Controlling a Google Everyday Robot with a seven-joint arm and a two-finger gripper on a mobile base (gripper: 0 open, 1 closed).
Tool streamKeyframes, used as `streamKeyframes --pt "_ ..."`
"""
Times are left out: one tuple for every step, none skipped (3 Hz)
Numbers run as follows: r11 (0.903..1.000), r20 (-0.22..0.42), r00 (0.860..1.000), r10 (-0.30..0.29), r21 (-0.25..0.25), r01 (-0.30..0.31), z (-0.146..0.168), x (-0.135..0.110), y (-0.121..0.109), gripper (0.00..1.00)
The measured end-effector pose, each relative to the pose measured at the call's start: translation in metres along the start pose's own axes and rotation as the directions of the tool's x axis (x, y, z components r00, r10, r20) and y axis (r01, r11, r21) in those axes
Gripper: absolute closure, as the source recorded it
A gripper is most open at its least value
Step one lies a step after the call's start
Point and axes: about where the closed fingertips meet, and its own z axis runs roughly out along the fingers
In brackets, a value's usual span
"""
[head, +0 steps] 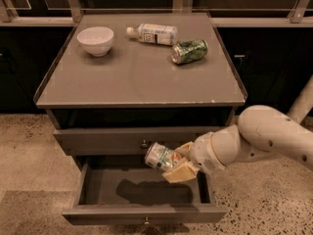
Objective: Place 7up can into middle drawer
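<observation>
My gripper will release the 7up can on the shaded bottom of the open middle drawer [172, 188], toward the drawer's front edge. The can now hangs well above that drawer.
The 7up can [161, 156], pale whitish-green with orange-red patches and a silvery end, lies on its side in my gripper [178, 160]. The tan fingers [182, 171] are shut on it from the right. The can hangs well above the right half of the open middle drawer [98, 191], a wide shallow grey tray pulled out toward the camera, with its knob [145, 222] at the front edge. My white arm [264, 136] reaches in from the right.
The upper grey drawer front [107, 140] is shut behind the can. On the cabinet top [122, 77] stand a white bowl [96, 39], a white-labelled plastic bottle [152, 33] lying on its side, and a dark green can [189, 51] on its side. Speckled floor surrounds the cabinet.
</observation>
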Motion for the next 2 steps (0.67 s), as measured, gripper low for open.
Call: streamKeyframes --pt "0.9838 0.022 0.984 0.179 -0.006 -0.179 0.047 0.067 -0.011 1.00" --pt "0.9502 0.018 0.950 0.311 0.015 -0.311 0.094 0.120 -0.031 1.00"
